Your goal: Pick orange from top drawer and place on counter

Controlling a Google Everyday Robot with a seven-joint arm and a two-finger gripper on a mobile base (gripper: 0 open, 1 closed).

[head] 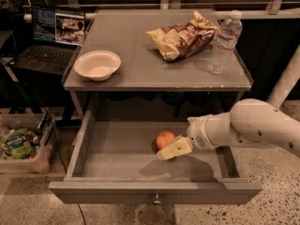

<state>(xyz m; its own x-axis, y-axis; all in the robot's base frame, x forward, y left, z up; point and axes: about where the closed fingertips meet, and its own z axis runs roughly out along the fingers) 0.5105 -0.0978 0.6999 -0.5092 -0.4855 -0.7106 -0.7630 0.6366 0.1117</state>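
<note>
The robot's gripper will next close around the middle of the orange [165,139] on the bottom of the open top drawer.
The orange [164,138] lies on the flat grey bottom of the open top drawer [112,158], right of its middle. My gripper [172,149] reaches in from the right on a white arm [253,125] and sits just in front of and right of the orange, touching or nearly touching it. The counter [140,64] is the grey top above the drawer. A small metal knob [156,201] shows on the drawer front.
On the counter stand a white bowl [97,64] at the left, a crumpled chip bag [182,35] and a clear water bottle [225,43] at the right. A laptop [51,41] sits to the left, with a bin of items [21,144] on the floor.
</note>
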